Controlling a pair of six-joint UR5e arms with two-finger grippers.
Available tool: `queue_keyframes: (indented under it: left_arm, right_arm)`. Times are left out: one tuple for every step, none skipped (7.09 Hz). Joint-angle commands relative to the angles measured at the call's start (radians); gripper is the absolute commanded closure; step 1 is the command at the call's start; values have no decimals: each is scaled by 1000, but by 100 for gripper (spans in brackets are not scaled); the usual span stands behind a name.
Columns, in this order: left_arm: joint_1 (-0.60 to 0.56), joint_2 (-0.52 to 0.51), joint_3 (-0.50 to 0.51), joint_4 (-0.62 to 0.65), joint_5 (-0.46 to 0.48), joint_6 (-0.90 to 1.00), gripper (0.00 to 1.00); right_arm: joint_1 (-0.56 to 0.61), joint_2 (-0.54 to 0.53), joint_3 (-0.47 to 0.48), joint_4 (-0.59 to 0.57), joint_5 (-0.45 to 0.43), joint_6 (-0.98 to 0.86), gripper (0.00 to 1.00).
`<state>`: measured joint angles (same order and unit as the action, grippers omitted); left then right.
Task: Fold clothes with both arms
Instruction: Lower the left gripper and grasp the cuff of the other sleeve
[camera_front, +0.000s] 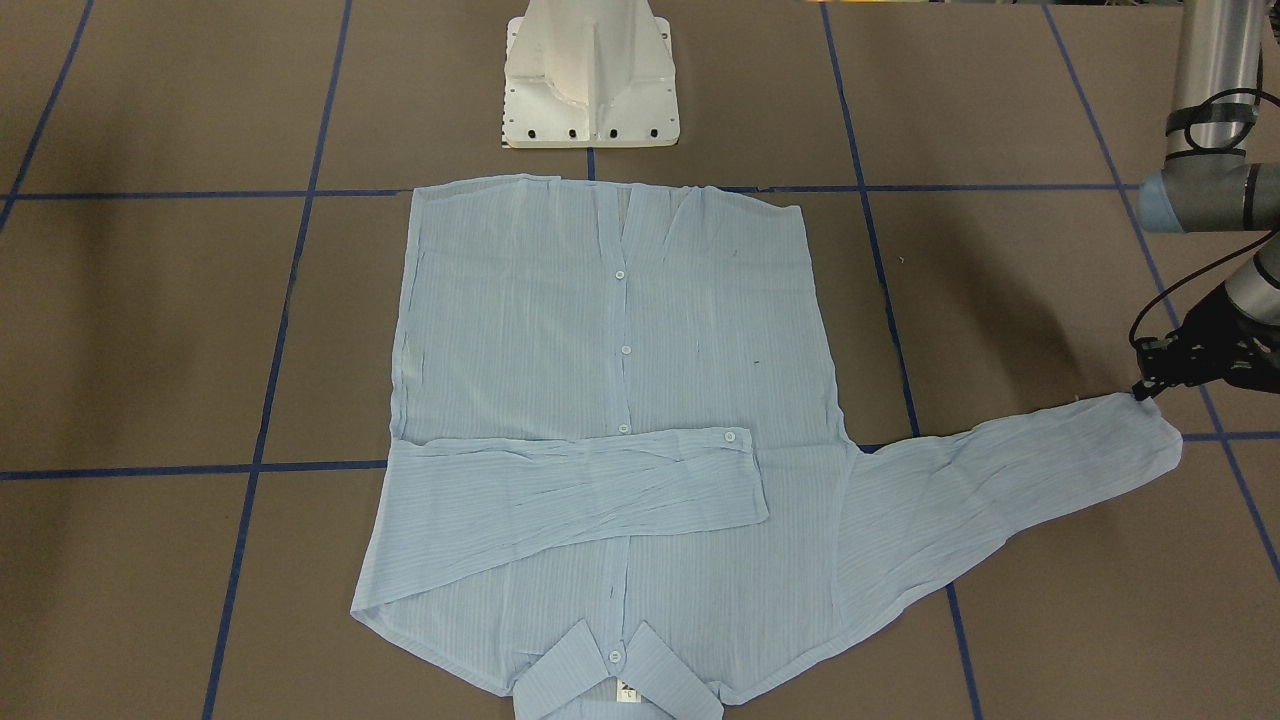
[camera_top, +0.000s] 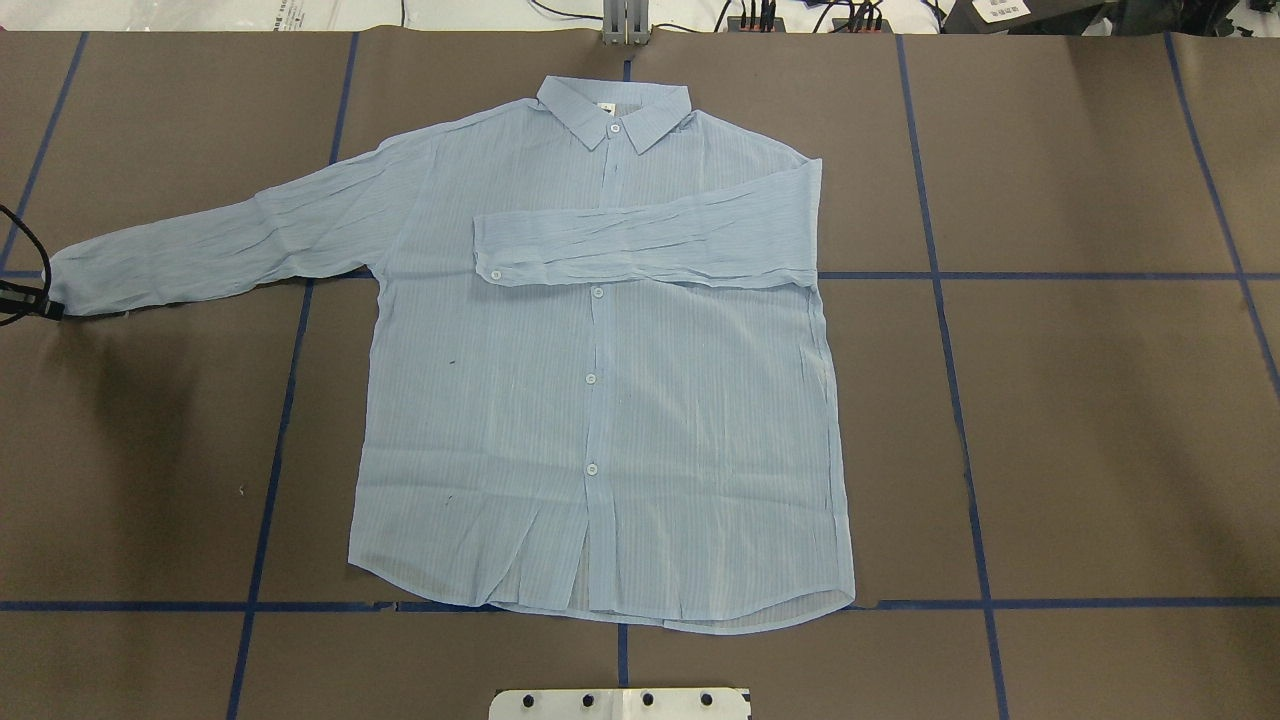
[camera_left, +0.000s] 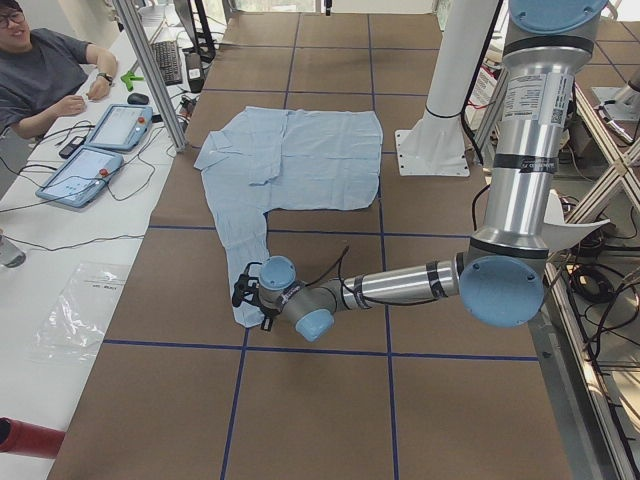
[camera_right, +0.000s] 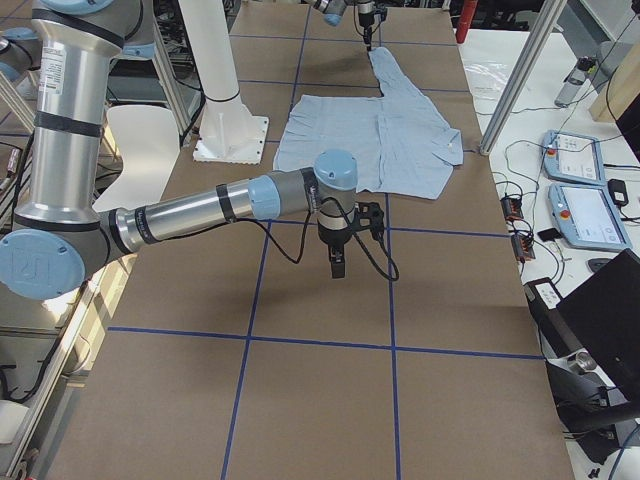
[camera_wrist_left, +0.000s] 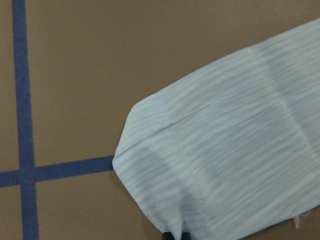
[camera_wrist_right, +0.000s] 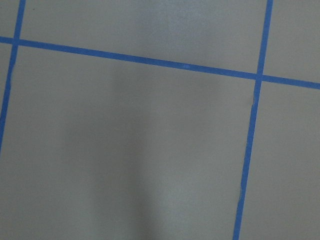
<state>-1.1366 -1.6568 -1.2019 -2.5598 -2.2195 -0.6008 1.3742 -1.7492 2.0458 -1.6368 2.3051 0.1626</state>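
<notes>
Next, my left gripper lets go of the outstretched sleeve's cuff past the row of buttons, over the folded sleeve's hem-side edge (camera_front: 516, 415).
The light blue striped shirt (camera_top: 600, 400) lies flat and buttoned on the brown table, collar (camera_top: 614, 112) away from the robot. One sleeve (camera_top: 650, 245) is folded across the chest. The other sleeve (camera_top: 220, 245) stretches out to my left side. My left gripper (camera_front: 1143, 392) sits low at that sleeve's cuff (camera_wrist_left: 210, 165) and looks shut on the cuff's edge; the cloth still lies flat. My right gripper (camera_right: 338, 268) hangs over bare table, away from the shirt's hem. It shows in the exterior right view and at the top edge of the left view, and it is open.
The white pedestal base (camera_front: 590, 80) stands near the shirt's hem. Blue tape lines (camera_top: 940, 300) grid the table. An operator (camera_left: 40, 70) and two teach pendants (camera_left: 100, 150) are at the far side, behind an aluminium post (camera_left: 150, 70).
</notes>
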Motion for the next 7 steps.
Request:
queue_keyframes:
  left_arm:
    - [-3,2,-91,-6,-8,24,100]
    - [-11,-6,-140,1,-67,13,100]
    - [-23,-27,-148,13,-87,9,100]
    - [-25,-65,-149,39,-88,-5,100]
    - [-23,-119,-150,59,-103,-64,100]
    - [-23,-177,-150,114,-120,-82,100]
    - [-23,-239,-148,181,-118,-130,100]
  right_arm:
    - [2,1,2,0,7,0,0]
    - [2,1,2,-2,10,0,0]
    - [2,1,1,-2,22,0,0]
    - [2,1,-1,-2,23,0,0]
    - [2,2,-3,-2,24,2,0]
    - [2,2,-3,-2,28,2,0]
    - [2,2,0,-2,30,2,0]
